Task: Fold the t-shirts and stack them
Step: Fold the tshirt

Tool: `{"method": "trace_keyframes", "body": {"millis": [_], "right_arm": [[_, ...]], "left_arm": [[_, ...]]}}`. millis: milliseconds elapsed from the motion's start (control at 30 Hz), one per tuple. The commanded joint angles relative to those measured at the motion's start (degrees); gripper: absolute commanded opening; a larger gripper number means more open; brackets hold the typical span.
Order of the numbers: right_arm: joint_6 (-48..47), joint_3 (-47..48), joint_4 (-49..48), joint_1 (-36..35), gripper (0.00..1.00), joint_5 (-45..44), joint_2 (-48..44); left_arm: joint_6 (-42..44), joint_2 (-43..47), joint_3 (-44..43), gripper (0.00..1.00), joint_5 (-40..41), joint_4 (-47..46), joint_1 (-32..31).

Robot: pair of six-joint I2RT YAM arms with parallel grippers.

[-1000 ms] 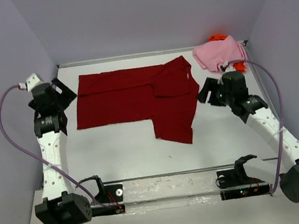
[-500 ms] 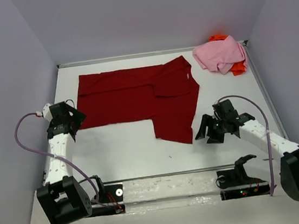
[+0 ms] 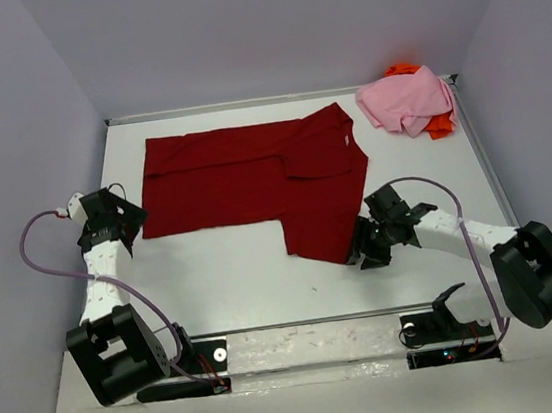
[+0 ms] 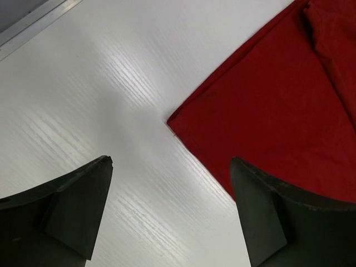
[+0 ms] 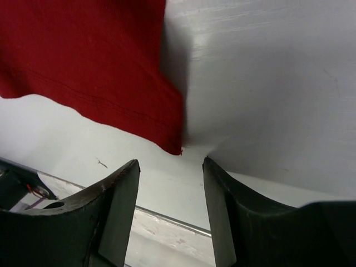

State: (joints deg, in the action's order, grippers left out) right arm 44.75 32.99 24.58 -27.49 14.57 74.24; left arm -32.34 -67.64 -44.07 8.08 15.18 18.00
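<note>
The robot's left gripper needs to next close on the near corner [image 3: 146, 237] [image 4: 171, 125] of the dark red t-shirt, at the end away from the front flap.
The dark red t-shirt [image 3: 262, 178] lies flat on the white table, partly folded, with one flap reaching toward the front. My left gripper [image 3: 126, 228] is open and low beside the shirt's near-left corner [image 4: 169, 120]. My right gripper [image 3: 360, 252] is open and low at the flap's front corner [image 5: 179, 149], its fingers [image 5: 111, 206] just short of the hem. The light pink t-shirt [image 3: 406, 100] lies crumpled at the back right, on top of the bright orange t-shirt [image 3: 439, 127].
A metal rail [image 3: 301, 324] runs along the table's front edge, with cable mounts in front of it. Grey walls close the table at the back and both sides. The left arm's purple cable [image 3: 42, 265] loops out to the left.
Both arms have swung down and toward the front. The right gripper moved from beside the pink shirt to the red flap's front corner. The left gripper dropped to the shirt's near-left corner.
</note>
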Motion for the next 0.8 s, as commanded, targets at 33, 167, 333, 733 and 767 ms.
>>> {"method": "trace_keyframes", "body": {"millis": [33, 167, 333, 733, 767], "right_arm": [[2.79, 1.72, 1.79, -1.26, 0.52, -11.04, 3.19], [3.32, 2.69, 2.05, -1.26, 0.46, -12.81, 6.69], [4.55, 3.66, 2.23, -1.78, 0.33, -12.72, 10.31], [8.07, 3.75, 7.06, -7.58, 0.24, -13.68, 12.95], [8.16, 3.66, 7.41, -7.58, 0.18, -13.78, 13.12]], "left_arm": [[2.01, -0.57, -1.63, 0.95, 0.80, -2.79, 0.28], [2.28, -1.44, -1.37, 0.95, 0.45, -3.84, 0.63], [2.72, -2.06, -1.19, 0.95, 0.10, -4.19, 0.90], [3.95, -3.47, -0.93, 0.96, 0.01, -5.16, 1.95], [4.30, -3.82, -0.93, 0.96, 0.01, -5.25, 1.95]]}}
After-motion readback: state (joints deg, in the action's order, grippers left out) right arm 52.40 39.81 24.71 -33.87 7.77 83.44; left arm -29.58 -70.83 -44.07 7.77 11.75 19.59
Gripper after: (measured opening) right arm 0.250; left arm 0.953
